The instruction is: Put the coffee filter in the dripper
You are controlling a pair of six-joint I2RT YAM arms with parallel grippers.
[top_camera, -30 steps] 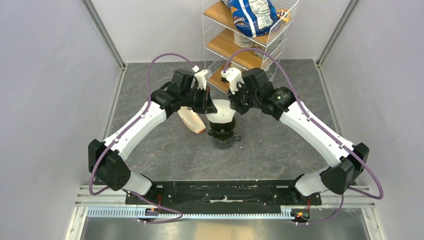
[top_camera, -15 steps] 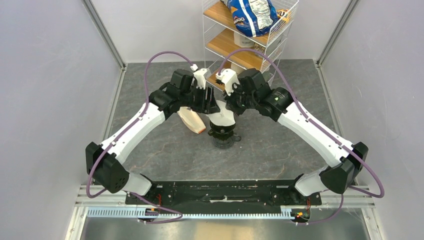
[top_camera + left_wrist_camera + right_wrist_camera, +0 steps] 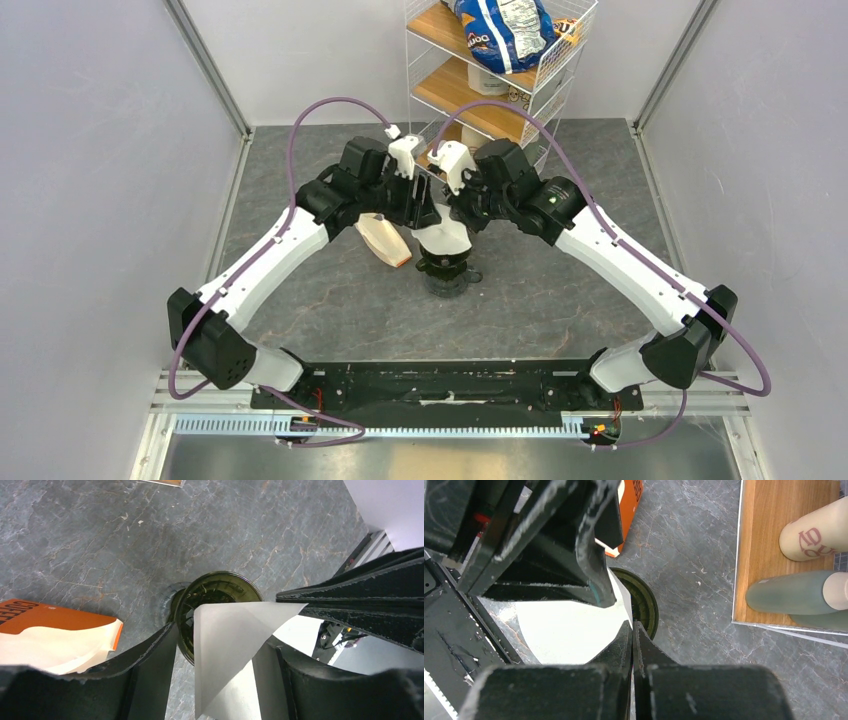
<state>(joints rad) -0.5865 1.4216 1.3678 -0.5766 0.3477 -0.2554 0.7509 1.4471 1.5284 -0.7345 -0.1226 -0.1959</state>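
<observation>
Next, I pinch the coffee filter's free side (image 3: 215, 675) with my left gripper and spread it above the dripper, because my right gripper holds the coffee filter by one edge and the other side hangs free.
The white paper coffee filter (image 3: 443, 236) hangs just above the dark dripper (image 3: 447, 270) at mid-table. My right gripper (image 3: 632, 623) is shut, pinching the coffee filter (image 3: 569, 630) at its edge, with the dripper's rim (image 3: 646, 605) right behind the fingertips. My left gripper (image 3: 222, 632) stands open around the coffee filter (image 3: 225, 645); a gap shows on only one side of the paper. Below it the dripper (image 3: 220, 587) shows its open mouth. In the top view the left gripper (image 3: 418, 205) and right gripper (image 3: 455, 205) meet over the filter.
A tan flat packet with an orange end (image 3: 385, 240) lies just left of the dripper. A wire shelf rack (image 3: 500, 90) with wooden boards and a blue bag stands close behind the grippers. Bottles (image 3: 791, 592) lie on its lowest board.
My left gripper has opened and let go of the filter, which stays pinched in the right gripper. Both grippers have shifted slightly; the filter still hangs above the dripper.
</observation>
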